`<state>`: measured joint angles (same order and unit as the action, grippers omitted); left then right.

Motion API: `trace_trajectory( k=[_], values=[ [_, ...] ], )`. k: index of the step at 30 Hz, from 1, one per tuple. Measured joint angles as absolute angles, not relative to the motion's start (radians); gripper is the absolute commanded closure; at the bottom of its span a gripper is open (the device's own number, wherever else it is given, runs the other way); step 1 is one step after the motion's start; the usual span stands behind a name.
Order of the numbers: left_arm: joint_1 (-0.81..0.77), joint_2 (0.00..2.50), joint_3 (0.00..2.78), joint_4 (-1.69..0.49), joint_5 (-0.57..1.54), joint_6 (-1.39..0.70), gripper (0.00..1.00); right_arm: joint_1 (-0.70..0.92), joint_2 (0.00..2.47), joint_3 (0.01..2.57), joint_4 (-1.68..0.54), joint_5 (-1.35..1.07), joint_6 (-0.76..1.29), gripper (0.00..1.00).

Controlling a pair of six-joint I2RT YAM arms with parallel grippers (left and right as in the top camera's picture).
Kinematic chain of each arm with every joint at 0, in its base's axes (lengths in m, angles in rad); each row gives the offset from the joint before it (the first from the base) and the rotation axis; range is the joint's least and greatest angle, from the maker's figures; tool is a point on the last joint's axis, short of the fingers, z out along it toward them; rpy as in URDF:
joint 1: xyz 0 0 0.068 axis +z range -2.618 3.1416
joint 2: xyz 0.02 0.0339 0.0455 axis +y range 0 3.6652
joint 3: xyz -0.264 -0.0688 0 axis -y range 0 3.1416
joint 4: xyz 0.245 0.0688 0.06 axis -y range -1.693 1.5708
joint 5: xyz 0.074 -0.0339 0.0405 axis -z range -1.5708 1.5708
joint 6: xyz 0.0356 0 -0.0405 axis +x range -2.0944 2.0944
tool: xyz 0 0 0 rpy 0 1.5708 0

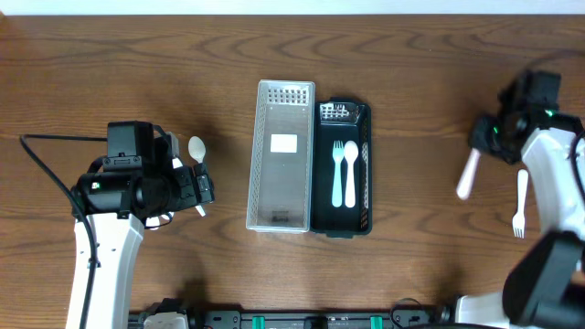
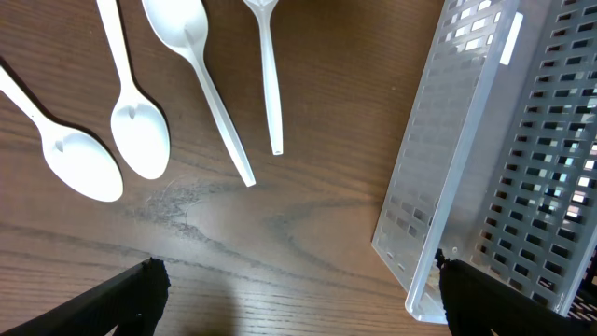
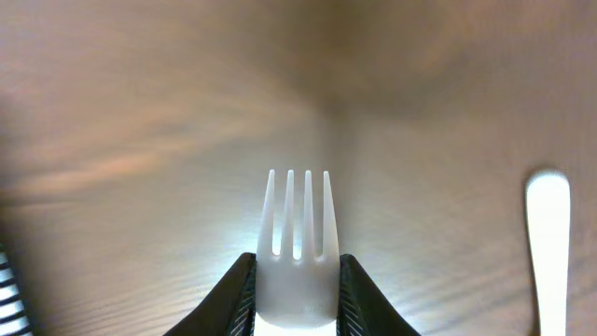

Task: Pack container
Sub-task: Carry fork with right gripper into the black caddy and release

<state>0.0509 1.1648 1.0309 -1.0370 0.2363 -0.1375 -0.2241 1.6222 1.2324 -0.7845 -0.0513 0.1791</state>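
I will release the white plastic fork from my right gripper in the black container (image 1: pixel 341 174), between its fork and spoon.
A clear perforated container (image 1: pixel 281 155) lies mid-table beside a black container (image 1: pixel 344 217) that holds a white fork (image 1: pixel 337 174) and a white spoon (image 1: pixel 350 169). My right gripper (image 1: pixel 486 137) is at the far right, shut on a white fork (image 1: pixel 468 175); in the right wrist view the fork's tines (image 3: pixel 297 210) stick out from between the jaws (image 3: pixel 297 280). My left gripper (image 1: pixel 203 190) is open and empty left of the clear container (image 2: pixel 485 159). Its fingers (image 2: pixel 298 299) hover over bare wood, below several white spoons (image 2: pixel 140 131).
Another white fork (image 1: pixel 520 203) lies on the table by the right arm; a white handle also shows in the right wrist view (image 3: pixel 548 243). A spoon (image 1: pixel 196 148) lies just beyond the left gripper. A black cable (image 1: pixel 46 164) loops at the left.
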Motion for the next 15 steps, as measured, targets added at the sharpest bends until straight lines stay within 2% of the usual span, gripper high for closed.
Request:
trace_trajectory(
  k=[7,11,15],
  values=[
    [0.051,1.165,1.031,-1.037,0.237,-0.138,0.05,0.126,1.481,1.328,-0.8,-0.063,0.292,0.99],
    [0.051,1.165,1.031,-1.037,0.236,-0.138,0.05,0.306,1.527,1.328,-0.775,-0.054,0.376,0.99],
    [0.051,1.165,1.031,-1.037,0.236,-0.138,0.05,0.42,1.619,1.328,-0.73,-0.049,0.442,0.99]
  ],
)
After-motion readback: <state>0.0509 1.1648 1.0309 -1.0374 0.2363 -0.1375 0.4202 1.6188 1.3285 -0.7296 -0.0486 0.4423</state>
